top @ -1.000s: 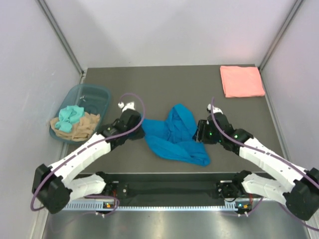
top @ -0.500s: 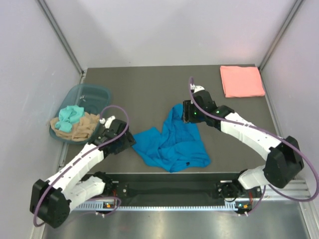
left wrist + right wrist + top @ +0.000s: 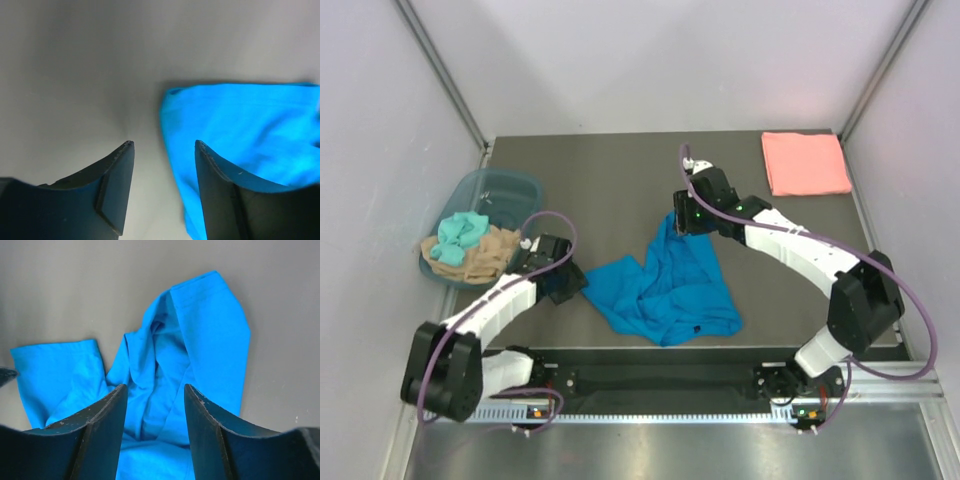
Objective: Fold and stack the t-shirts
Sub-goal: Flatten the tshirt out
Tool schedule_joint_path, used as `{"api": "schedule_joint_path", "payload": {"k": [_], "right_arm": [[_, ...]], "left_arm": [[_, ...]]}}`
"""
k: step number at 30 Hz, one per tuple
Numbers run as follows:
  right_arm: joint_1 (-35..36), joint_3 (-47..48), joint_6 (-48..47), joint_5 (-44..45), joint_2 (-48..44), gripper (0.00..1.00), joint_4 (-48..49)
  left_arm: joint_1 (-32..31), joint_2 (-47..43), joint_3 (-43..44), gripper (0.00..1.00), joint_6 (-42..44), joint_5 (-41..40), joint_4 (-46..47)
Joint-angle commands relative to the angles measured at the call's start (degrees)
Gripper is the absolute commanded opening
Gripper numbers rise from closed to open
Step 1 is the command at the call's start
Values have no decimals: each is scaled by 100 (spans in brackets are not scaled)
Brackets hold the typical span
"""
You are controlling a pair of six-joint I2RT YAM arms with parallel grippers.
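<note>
My right gripper will grab the curved fold at the far end (image 3: pixel 669 219) (image 3: pixel 151 311) of the bright blue t-shirt, next to the t-shirt's far corner.
The bright blue t-shirt (image 3: pixel 665 285) lies crumpled in the middle of the dark table, with a sleeve spread to the left. My left gripper (image 3: pixel 564 284) is low at that left edge, open; the cloth's border (image 3: pixel 240 125) runs under its right finger and nothing is pinched. My right gripper (image 3: pixel 683 221) hovers over the far tip of the shirt, open, looking down on the folds (image 3: pixel 200 335), with nothing between its fingers. The salmon pink t-shirt (image 3: pixel 806 163) lies folded flat at the back right corner.
A translucent blue-grey tub (image 3: pixel 510 181) stands at the left edge, holding a teal cloth (image 3: pixel 460 233) and a tan cloth (image 3: pixel 480 257) that spills over its near rim. White walls enclose the table on three sides.
My left gripper opened, let go of the shirt's left edge and drew back to the left. My right arm swung from the shirt's right side to its far tip. The shirt spread wider.
</note>
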Motion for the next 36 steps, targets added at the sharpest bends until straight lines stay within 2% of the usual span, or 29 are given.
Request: {"api": "schedule_joint_path", "payload": {"k": [1, 8, 12, 13, 14, 16, 17, 19, 27, 28, 30, 34, 36], "right_arm": [[60, 320, -170, 57, 162, 50, 34], [209, 539, 155, -101, 461, 50, -18], [341, 934, 365, 381, 934, 50, -361], [324, 1013, 410, 522, 1023, 50, -414], [263, 1101, 506, 637, 1111, 50, -484], [158, 1312, 875, 647, 1392, 50, -607], [79, 1374, 998, 603, 1480, 50, -608], [51, 1532, 1306, 550, 1735, 50, -625], [-36, 1779, 2466, 445, 2430, 44, -424], [-63, 1796, 2528, 436, 2474, 38, -336], [-124, 1901, 2546, 375, 2579, 33, 24], [-396, 2699, 2327, -12, 2764, 0, 88], [-624, 3402, 2072, 180, 2642, 0, -412]], "left_arm": [[32, 426, 56, 55, 30, 87, 249], [32, 726, -182, 55, 118, 262, 1021], [32, 822, -86, 52, 188, 175, 1040], [32, 857, -59, 49, 240, 157, 1014], [32, 936, -41, 36, 267, 166, 1022], [32, 1041, 11, 22, 311, 244, 1031], [32, 1068, 38, 10, 329, 271, 1040], [32, 1077, 108, 0, 390, 333, 1031], [32, 787, 222, 0, 417, 368, 1014], [32, 709, 240, 0, 417, 368, 1022], [32, 638, 354, 0, 452, 368, 1040], [32, 567, 1134, 0, 785, 19, 952], [58, 689, 2073, 0, 1126, -115, 943]]}}
